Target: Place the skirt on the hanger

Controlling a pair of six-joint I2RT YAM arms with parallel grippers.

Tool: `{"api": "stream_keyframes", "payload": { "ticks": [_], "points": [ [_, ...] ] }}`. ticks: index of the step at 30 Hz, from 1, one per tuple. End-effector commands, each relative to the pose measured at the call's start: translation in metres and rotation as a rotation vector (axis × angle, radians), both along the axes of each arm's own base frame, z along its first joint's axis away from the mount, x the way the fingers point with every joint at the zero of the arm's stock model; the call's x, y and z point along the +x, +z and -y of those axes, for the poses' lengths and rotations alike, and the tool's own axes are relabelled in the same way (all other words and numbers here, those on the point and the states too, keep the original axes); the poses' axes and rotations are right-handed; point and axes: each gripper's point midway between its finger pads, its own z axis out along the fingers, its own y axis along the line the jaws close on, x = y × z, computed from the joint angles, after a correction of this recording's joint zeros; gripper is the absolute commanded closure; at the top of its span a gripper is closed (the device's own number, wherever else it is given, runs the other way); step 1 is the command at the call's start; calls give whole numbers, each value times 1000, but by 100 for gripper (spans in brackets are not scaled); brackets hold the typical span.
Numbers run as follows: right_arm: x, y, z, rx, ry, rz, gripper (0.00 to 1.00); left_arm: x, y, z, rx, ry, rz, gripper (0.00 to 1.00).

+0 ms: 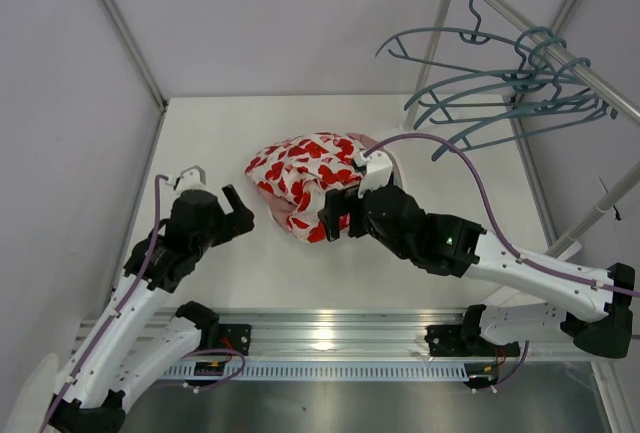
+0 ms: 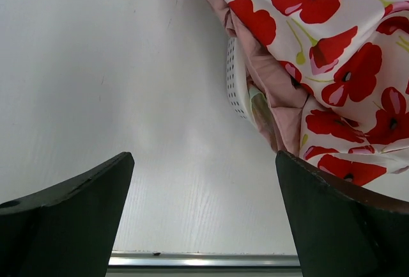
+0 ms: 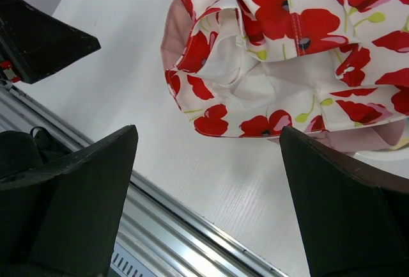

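Observation:
Next, I move my left gripper to the skirt's fold (image 1: 290, 197) (image 2: 316, 107) on the side facing it, just above the edge of the pink garment, and close it there.
The skirt (image 1: 300, 178), white with big red flowers, lies crumpled in a heap on the white table, draped over a plain pink garment (image 2: 268, 72) and a white perforated basket (image 2: 238, 82). Several teal-grey hangers, one the hanger (image 1: 470, 38), dangle from a rail at the upper right. My left gripper (image 1: 238, 215) is open just left of the heap, with only bare table between its fingers (image 2: 204, 158). At the heap's near edge my right gripper (image 1: 335, 215) is open and empty, and the skirt's hem (image 3: 255, 123) lies just beyond its fingertips (image 3: 209, 133).
The clothes rail (image 1: 560, 43) slants across the upper right on a white post. An aluminium rail (image 1: 320, 328) runs along the table's near edge. Pale walls close in the table on the left and at the back. The left gripper's finger (image 3: 45, 40) shows in the right wrist view.

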Motion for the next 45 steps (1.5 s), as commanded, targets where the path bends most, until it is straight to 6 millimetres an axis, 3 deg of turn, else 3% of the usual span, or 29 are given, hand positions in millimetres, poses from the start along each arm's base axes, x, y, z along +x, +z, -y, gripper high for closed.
{"api": "stream_keyframes", "payload": {
  "ticks": [1,5,9,11,13,14,18,20,23,28,33,36,37,40,45],
  "points": [
    [10,16,6,42,-81,34,1,6,13,-3,19,-7,47,1],
    [21,2,25,-9,-205,23,1,7,28,3,61,-108,99,1],
    [19,-25,45,-38,-274,-28,1,12,66,11,96,-210,179,1],
    [19,-33,54,-30,-295,-43,1,18,92,25,85,-288,239,1],
    [19,-47,64,-57,-324,-50,1,25,97,40,74,-352,241,0],
    [19,-49,67,-57,-337,-52,1,26,112,53,61,-403,283,0],
    [18,-60,77,-92,-360,-60,1,34,108,88,99,-480,293,0],
    [18,-60,82,-91,-377,-59,1,36,95,108,108,-516,258,2],
    [19,-56,88,-58,-384,-63,1,45,87,119,126,-496,263,5],
    [23,-47,94,-14,-371,-49,1,55,70,130,157,-518,268,12],
    [26,-53,101,-33,-396,-60,1,55,48,141,209,-564,214,17],
    [26,-54,99,-19,-396,-65,1,58,38,143,226,-550,214,23],
    [26,-55,98,-18,-395,-66,1,60,34,142,225,-528,205,31],
    [27,-52,96,-14,-390,-63,1,70,35,131,236,-413,214,45],
    [27,-51,97,-17,-390,-57,1,80,51,131,187,-350,286,55]
  ]
}}
